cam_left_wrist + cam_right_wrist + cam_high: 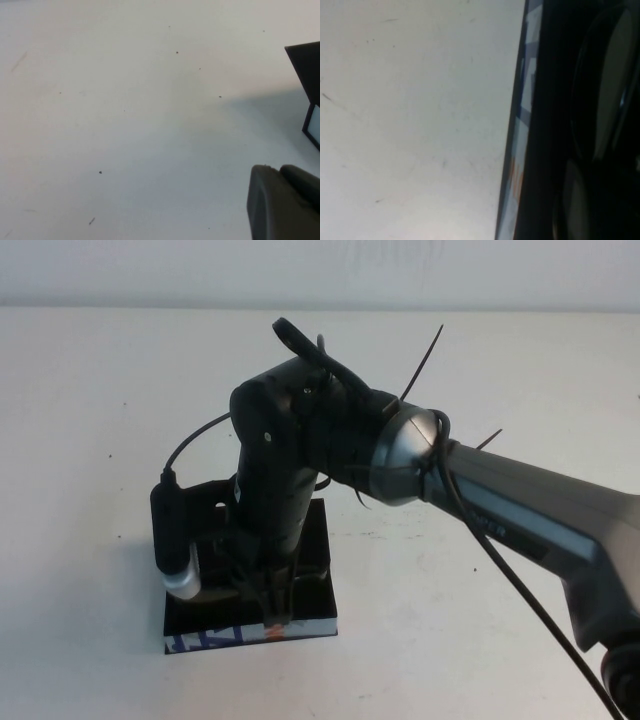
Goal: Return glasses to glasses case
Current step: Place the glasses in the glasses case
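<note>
I will open my right gripper to let go of the glasses inside the black case (250, 603) (584, 149), just behind the printed front edge of the case.
The glasses case (316, 558) is a black open box with a white front edge printed in blue and orange, low and left of centre on the table. My right gripper (272, 612) points straight down into the case near its front edge. In the right wrist view my gripper holds the glasses (612, 85) over the case, their tinted lenses close to the camera. In the high view the arm hides the glasses. My left gripper (277, 172) is shut and empty over bare table, with a corner of the case (307, 70) beside it.
The white table (480, 390) spreads around the case. My right arm (520, 510) stretches from the right edge across to the case, with a black cable hanging under it. The left arm is out of the high view.
</note>
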Controlling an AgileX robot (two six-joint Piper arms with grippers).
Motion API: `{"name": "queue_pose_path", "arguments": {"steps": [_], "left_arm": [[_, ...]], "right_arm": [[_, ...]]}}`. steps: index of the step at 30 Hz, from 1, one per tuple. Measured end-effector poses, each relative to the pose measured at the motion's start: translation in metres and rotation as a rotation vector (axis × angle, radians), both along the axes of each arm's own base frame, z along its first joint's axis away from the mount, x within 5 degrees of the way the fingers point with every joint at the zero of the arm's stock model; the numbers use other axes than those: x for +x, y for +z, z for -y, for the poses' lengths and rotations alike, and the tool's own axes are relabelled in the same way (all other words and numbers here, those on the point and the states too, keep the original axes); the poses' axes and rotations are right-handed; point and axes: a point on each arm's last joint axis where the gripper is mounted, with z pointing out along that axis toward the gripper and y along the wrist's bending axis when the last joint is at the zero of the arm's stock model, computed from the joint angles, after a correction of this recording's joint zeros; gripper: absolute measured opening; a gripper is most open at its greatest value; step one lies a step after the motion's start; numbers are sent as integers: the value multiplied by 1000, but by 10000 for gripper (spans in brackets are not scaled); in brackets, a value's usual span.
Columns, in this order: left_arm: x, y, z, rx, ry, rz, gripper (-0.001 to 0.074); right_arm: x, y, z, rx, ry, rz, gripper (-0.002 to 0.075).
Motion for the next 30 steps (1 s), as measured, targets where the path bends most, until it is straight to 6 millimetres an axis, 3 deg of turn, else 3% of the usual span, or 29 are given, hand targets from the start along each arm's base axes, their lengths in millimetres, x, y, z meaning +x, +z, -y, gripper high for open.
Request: {"name": "queue_pose_path", "arguments": {"steps": [20, 30], "left_arm": [[0, 0, 0, 0, 0, 0, -1], [0, 0, 0, 0, 0, -1, -1]], "right_arm": [[-4, -8, -6, -12, -4, -17, 3], [-2, -22, -8, -36, -6, -37, 3]]}}
